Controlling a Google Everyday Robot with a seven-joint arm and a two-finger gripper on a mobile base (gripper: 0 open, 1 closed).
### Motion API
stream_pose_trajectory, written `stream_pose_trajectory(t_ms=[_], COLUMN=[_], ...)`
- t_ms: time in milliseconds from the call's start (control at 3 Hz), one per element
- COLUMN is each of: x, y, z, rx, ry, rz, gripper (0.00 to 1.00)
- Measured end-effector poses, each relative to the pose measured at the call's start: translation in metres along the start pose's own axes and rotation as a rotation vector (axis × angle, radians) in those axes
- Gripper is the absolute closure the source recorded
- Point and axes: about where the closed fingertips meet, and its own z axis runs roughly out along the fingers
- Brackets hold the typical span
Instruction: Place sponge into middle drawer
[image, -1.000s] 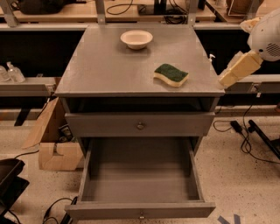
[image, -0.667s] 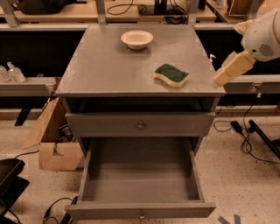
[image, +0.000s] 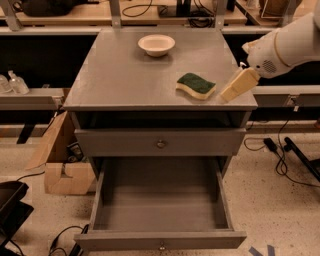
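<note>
The sponge has a near end (image: 206, 93) toward the front edge of the cabinet top, and my gripper will close on it there.
The sponge (image: 196, 85), pale yellow with a dark green top, lies flat on the right front part of the grey cabinet top (image: 125, 75). The gripper (image: 238, 85), tan fingers on a white arm, hangs over the cabinet's right front corner, just right of the sponge and apart from it. The middle drawer (image: 160, 200) is pulled out below, a deep grey box with nothing inside and a small knob on its front panel.
A white bowl (image: 156, 44) stands at the back of the cabinet top. A shut drawer front with a knob (image: 160, 144) sits above the open drawer. A cardboard box (image: 60, 160) lies on the floor at the left. Cables (image: 285, 155) run on the floor at the right.
The gripper has moved left and slightly down, from off the cabinet's right edge to over its right front corner, closer to the sponge. The sponge and drawer have not moved.
</note>
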Motion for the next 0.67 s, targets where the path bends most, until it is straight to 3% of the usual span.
stream_pose_trajectory(t_ms=[333, 667], x=[0.013, 0.026], y=[0.007, -0.006], z=[0.036, 0.094], rx=[-0.039, -0.092], ry=[-0.021, -0.079], rz=[0.066, 0.113], gripper=[0.00, 0.00])
